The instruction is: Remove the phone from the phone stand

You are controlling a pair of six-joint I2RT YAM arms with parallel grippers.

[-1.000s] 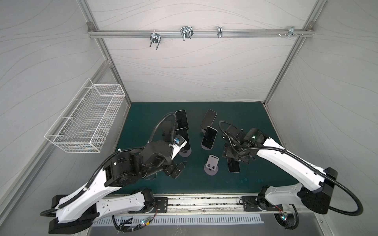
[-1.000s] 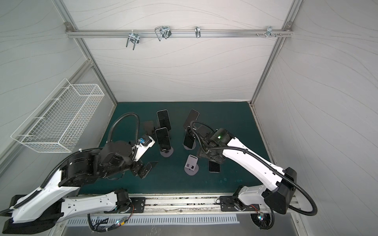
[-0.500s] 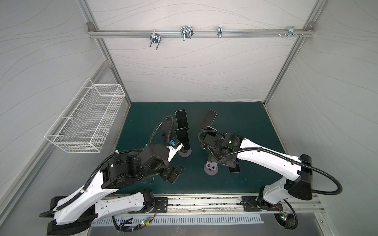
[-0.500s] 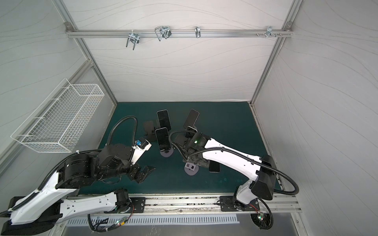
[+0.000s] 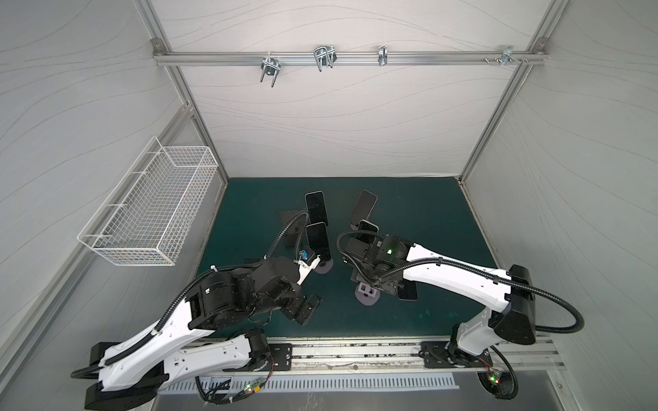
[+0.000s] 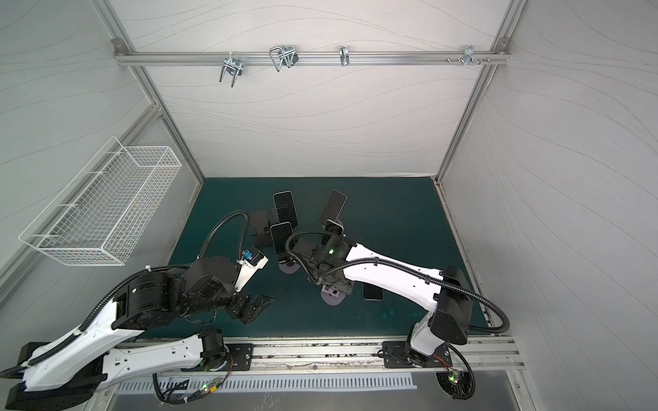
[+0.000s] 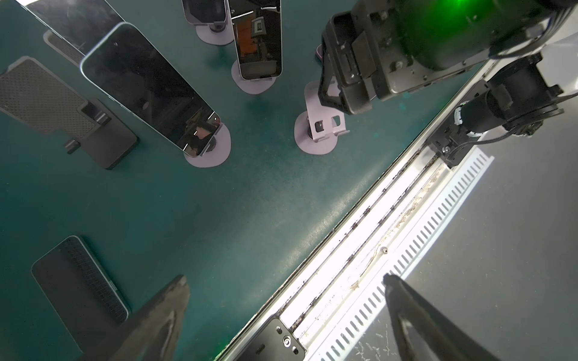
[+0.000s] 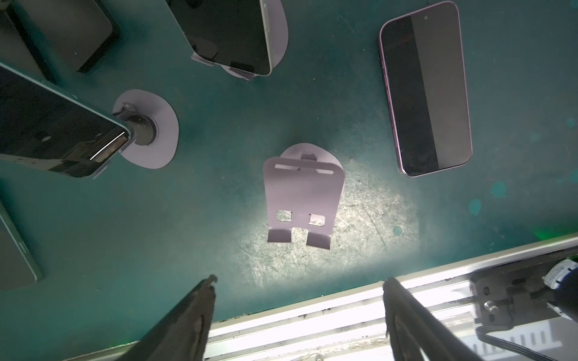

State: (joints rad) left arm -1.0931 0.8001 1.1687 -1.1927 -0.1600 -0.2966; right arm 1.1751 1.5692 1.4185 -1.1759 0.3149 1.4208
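The robot's right gripper should close on the side edges of the plate (image 5: 367, 287) (image 8: 304, 189) of the empty lilac phone stand, next to the purple-edged phone.
Several dark phones lean on lilac stands at mid-mat: one (image 5: 317, 242) nearest my left arm, one (image 5: 316, 208) behind it, one (image 5: 363, 210) at the back, and one (image 5: 366, 227) partly hidden under my right wrist. An empty lilac phone stand (image 8: 301, 200) stands near the front, also visible in a top view (image 5: 366, 295). My right gripper (image 8: 298, 281) hovers above it, open and holding nothing. A purple-edged phone (image 8: 425, 90) lies flat on the mat beside that stand. My left gripper (image 7: 285, 279) is open and empty over the mat's front edge (image 5: 308, 307).
A black ribbed stand (image 7: 62, 109) and another flat phone (image 7: 78, 287) lie on the left part of the green mat (image 7: 219, 203). The metal rail (image 5: 356, 352) runs along the front. A white wire basket (image 5: 149, 210) hangs on the left wall.
My right arm has swung left from beside the flat phone to above the empty stand. My left gripper has drawn back slightly toward the front edge, still open.
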